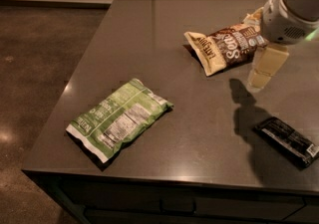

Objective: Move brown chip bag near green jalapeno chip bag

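Observation:
I need to next close my gripper on the brown chip bag's middle (pixel 231 45), between its cream ends.
The brown chip bag (pixel 227 48), dark brown with cream ends and white lettering, lies at the back right of the dark table (pixel 164 34). The green jalapeno chip bag (pixel 119 118) lies flat near the front left, its white label panel facing up. The two bags are far apart. My gripper (pixel 258 79) hangs from the white arm (pixel 289 9) at the right, just right of and in front of the brown bag, above the tabletop. It holds nothing that I can see.
A slim black bar wrapper (pixel 286 141) lies at the front right. The table's front edge (pixel 164 175) runs just below the green bag, and its left edge drops to a polished concrete floor (pixel 35 58).

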Robot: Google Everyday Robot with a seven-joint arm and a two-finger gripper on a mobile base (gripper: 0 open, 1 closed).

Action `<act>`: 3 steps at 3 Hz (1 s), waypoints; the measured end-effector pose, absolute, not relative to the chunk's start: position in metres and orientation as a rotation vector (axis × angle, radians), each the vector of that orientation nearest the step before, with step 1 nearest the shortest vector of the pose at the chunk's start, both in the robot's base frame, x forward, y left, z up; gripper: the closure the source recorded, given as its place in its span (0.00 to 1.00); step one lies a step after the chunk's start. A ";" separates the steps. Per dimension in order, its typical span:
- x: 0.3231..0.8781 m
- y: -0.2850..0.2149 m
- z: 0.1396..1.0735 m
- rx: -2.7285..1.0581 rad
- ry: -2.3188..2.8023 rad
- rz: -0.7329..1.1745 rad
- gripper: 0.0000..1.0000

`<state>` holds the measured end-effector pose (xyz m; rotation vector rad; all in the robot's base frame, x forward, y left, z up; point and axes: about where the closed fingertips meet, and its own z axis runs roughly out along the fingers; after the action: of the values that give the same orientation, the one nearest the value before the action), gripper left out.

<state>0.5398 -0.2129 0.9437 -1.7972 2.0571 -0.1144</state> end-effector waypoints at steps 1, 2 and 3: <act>0.582 -0.217 0.932 -1.849 1.999 -0.138 0.00; 0.622 -0.219 0.919 -1.911 1.942 -0.146 0.00; 0.658 -0.217 0.906 -1.988 1.887 -0.179 0.00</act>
<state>0.6582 -0.2167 0.9060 -1.9882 1.8865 -0.1793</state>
